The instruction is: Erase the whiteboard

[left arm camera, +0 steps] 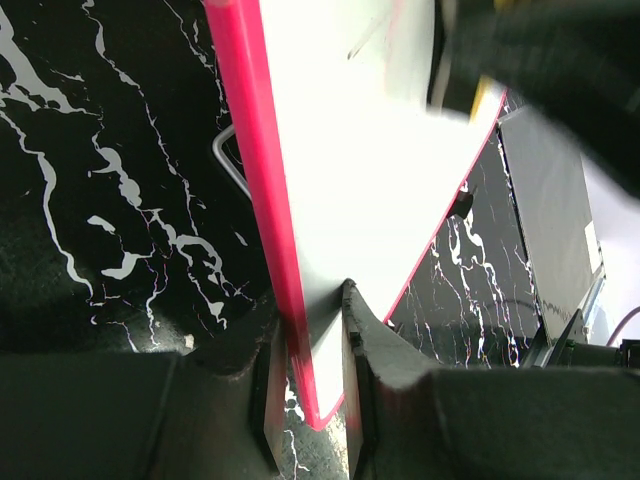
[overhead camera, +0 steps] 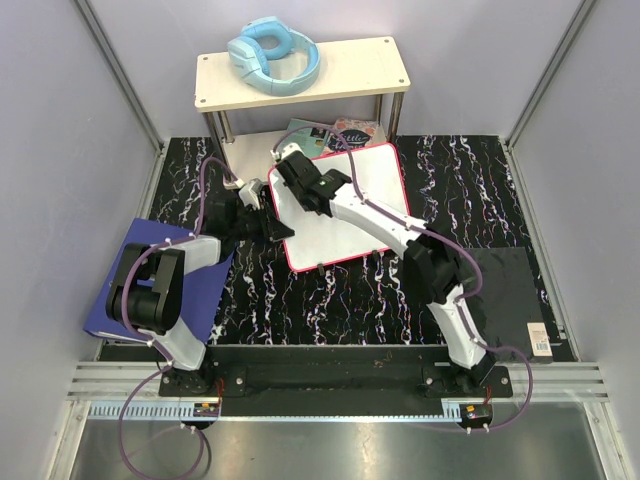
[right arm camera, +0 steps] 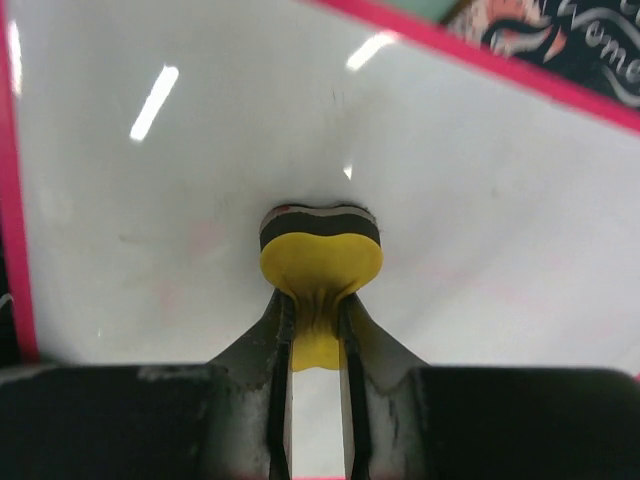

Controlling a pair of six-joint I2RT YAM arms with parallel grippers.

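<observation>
Next, I set the yellow eraser on the marbled table point(overhead camera: 415, 288) between the whiteboard and the black pad, using my right gripper.
The whiteboard point(overhead camera: 378, 175) with its pink-red frame lies tilted on the black marbled table. In the left wrist view my left gripper point(left arm camera: 312, 305) is shut on the whiteboard point(left arm camera: 360, 170), its jaws clamping the frame at a near-left corner. My right gripper point(overhead camera: 290, 168) reaches over the board's far-left part. In the right wrist view the right gripper point(right arm camera: 316, 300) is shut on a yellow eraser point(right arm camera: 320, 260) whose black felt face presses on the whiteboard point(right arm camera: 480, 200). Faint pink smudges show around the eraser.
A cream shelf point(overhead camera: 300, 75) carrying blue headphones point(overhead camera: 272, 55) stands at the back, with books point(overhead camera: 345, 130) beneath it beside the board's far edge. A blue binder point(overhead camera: 205, 290) lies under the left arm. A flat black pad point(overhead camera: 510, 290) lies at the right.
</observation>
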